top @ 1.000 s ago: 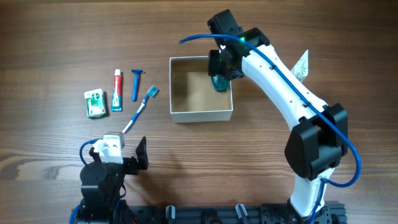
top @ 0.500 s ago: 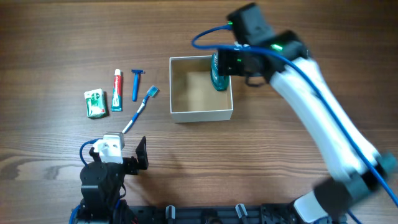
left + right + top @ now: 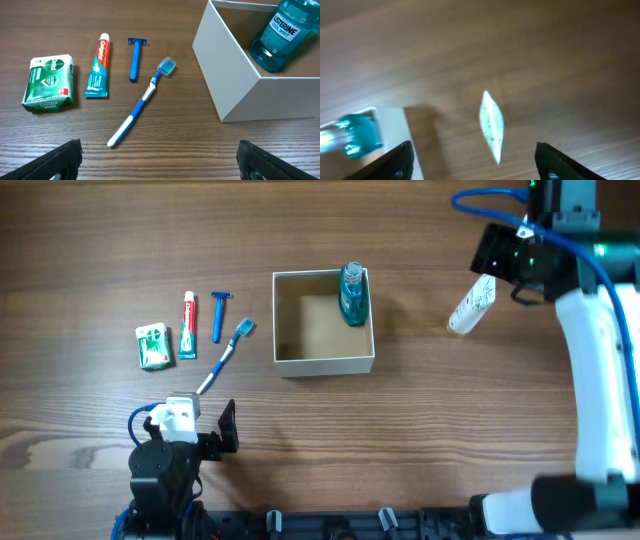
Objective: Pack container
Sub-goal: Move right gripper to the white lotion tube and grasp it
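Note:
Next, I close my right gripper on the flat top end [image 3: 486, 282] [image 3: 491, 125] of the white tube, the end that points up toward the gripper's open fingers.
The container [image 3: 325, 364] is a square white-walled box with a tan inside, mid-table; it also shows in the left wrist view [image 3: 225, 65]. A teal mouthwash bottle [image 3: 351, 295] stands in its far right corner and shows in the left wrist view [image 3: 280, 35]. Left of the box lie a toothbrush [image 3: 225, 358], a blue razor [image 3: 219, 315], a toothpaste tube [image 3: 188, 325] and a green soap pack [image 3: 153, 346]. My left gripper [image 3: 160, 162] is open and empty at the near edge, short of the toothbrush [image 3: 142, 102]. My right gripper [image 3: 475, 162] is open and empty above a white tube [image 3: 491, 125].
The white tube [image 3: 471, 305] stands upright on the table to the right of the box, just beside my right arm's head [image 3: 520, 250]. The box corner [image 3: 390, 130] shows at the left of the right wrist view. The table is dark wood.
My right gripper let go of the mouthwash bottle in the box and swung away to the right, over the white tube. The left arm has not moved.

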Motion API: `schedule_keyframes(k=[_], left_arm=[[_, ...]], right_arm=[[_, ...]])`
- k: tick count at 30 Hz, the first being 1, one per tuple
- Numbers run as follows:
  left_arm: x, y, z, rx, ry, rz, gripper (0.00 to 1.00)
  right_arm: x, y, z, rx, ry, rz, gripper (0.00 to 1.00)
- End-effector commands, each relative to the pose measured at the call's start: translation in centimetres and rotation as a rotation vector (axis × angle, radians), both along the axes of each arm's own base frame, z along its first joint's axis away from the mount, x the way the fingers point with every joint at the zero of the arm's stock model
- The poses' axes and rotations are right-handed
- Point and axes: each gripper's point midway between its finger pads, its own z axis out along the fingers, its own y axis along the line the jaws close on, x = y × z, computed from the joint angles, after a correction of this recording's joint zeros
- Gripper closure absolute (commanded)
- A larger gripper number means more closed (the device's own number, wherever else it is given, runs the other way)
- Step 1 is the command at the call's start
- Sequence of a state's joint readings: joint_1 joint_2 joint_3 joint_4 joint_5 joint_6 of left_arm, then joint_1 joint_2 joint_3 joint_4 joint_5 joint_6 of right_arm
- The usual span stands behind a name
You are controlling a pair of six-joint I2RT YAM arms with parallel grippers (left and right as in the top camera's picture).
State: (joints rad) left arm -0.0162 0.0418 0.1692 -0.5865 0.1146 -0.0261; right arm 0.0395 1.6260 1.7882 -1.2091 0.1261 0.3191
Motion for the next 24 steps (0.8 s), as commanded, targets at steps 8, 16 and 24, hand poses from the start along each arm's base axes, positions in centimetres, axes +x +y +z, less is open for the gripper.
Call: schedule_keyframes(k=[8,16,24], left_arm=[[-0.1,-0.3,-0.5,0.005,0.007,-0.024,0.00],[-0.1,-0.3,-0.5,0.005,0.007,-0.024,0.00],[-0.1,-0.3,-0.5,0.005,0.007,-0.024,0.00]], right_arm=[[1.4,-0.4,-10.8,0.019,0.313,-0.033,0.56],[1.3,-0.4,-10.1,0.020,0.299,-0.034,0.96],[-1.6,0.7,-3.1,0.022,0.149,0.000,0.96]])
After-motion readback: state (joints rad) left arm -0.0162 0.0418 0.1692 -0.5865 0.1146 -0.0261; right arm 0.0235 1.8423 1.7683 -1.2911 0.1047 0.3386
